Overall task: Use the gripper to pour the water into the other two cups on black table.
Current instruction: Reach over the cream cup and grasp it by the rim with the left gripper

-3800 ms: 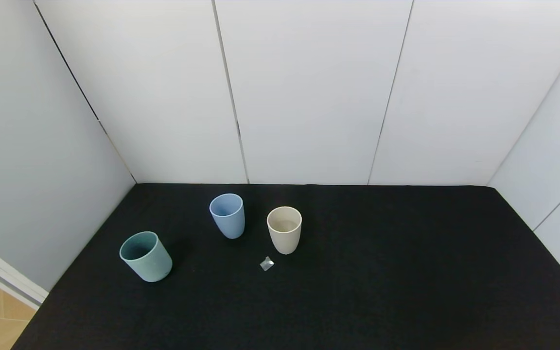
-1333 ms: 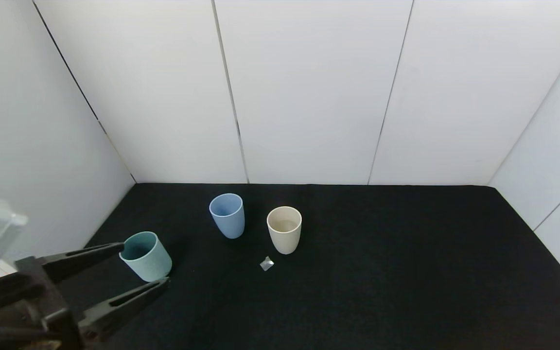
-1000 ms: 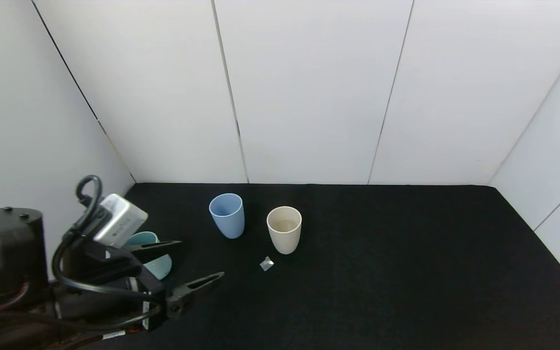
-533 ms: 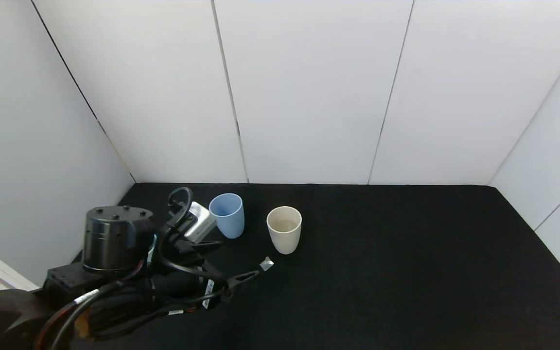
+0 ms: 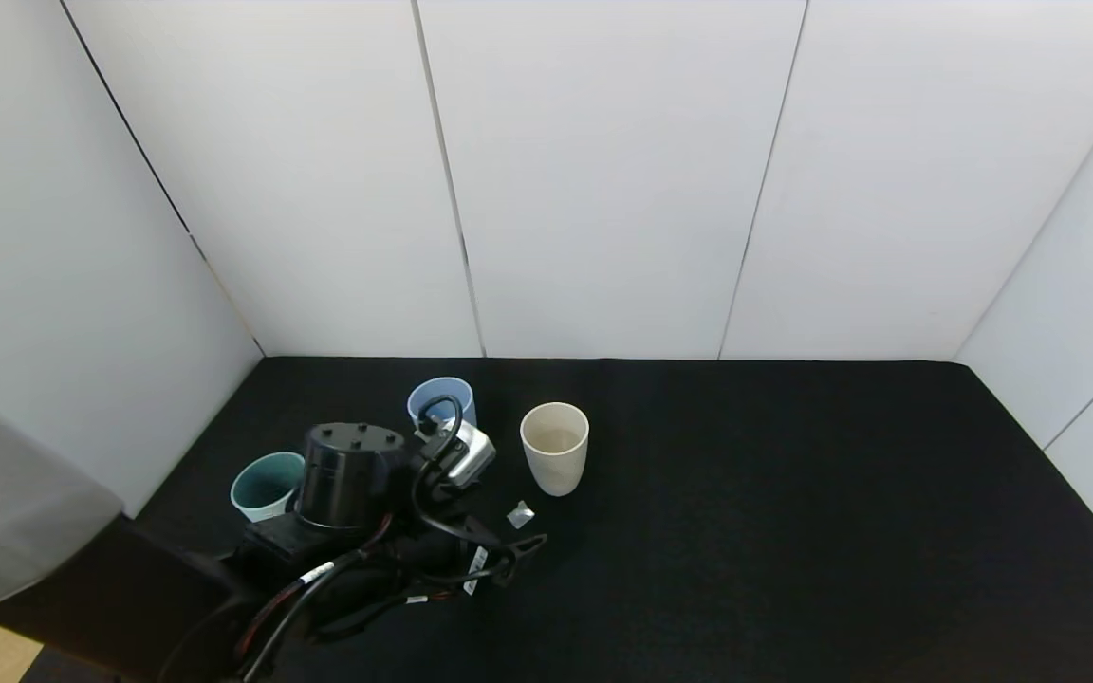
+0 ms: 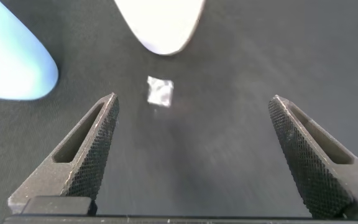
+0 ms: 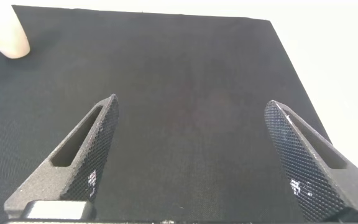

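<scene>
The beige cup holds the water to pour, so my left gripper will close around the middle of the beige cup's body (image 5: 555, 465) (image 6: 161, 18).
My left gripper (image 5: 509, 527) is open and empty, low over the black table (image 5: 793, 522), just short of the beige cup (image 5: 555, 448). In the left wrist view the left gripper (image 6: 192, 99) points at the beige cup (image 6: 160, 25), with the light blue cup (image 6: 11, 62) off to one side. The light blue cup (image 5: 440, 396) and the teal-green cup (image 5: 265, 482) are partly hidden behind my left arm. No water shows. My right gripper (image 7: 190, 102) is open and empty over bare cloth, out of the head view.
A small crumpled clear scrap (image 5: 520, 515) lies in front of the beige cup and shows between the fingers in the left wrist view (image 6: 160, 92). White wall panels (image 5: 603, 190) border the table at the back and sides. The beige cup shows far off in the right wrist view (image 7: 5, 34).
My left arm has come in from the lower left and moved right across the teal-green cup, jaws open, to just short of the beige cup. The cups have not moved.
</scene>
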You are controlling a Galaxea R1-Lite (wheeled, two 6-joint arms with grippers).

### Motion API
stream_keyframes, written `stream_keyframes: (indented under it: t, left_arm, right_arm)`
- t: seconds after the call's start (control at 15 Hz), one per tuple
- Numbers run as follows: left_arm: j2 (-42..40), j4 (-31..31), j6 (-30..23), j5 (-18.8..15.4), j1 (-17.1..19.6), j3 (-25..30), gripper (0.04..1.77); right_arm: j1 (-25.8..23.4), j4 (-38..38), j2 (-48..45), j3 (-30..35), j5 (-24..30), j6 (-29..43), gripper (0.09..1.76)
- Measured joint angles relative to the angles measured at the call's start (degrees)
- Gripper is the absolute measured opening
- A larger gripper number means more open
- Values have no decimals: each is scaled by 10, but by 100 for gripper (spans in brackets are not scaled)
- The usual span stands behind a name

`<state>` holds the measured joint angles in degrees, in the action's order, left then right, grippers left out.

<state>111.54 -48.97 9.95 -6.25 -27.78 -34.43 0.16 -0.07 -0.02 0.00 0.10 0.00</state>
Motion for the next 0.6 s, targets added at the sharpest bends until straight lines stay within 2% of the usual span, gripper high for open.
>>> stream_keyframes:
  t: [0.2,0.6]
  left_arm:
    - [51,-42,-1,17,-2,-28,172]
    - [135,-144,-7,18,-4,-62,172]
  right_arm:
    - [0,0,0,0,0,0,171]
    - [0,0,0,0,0,0,171]
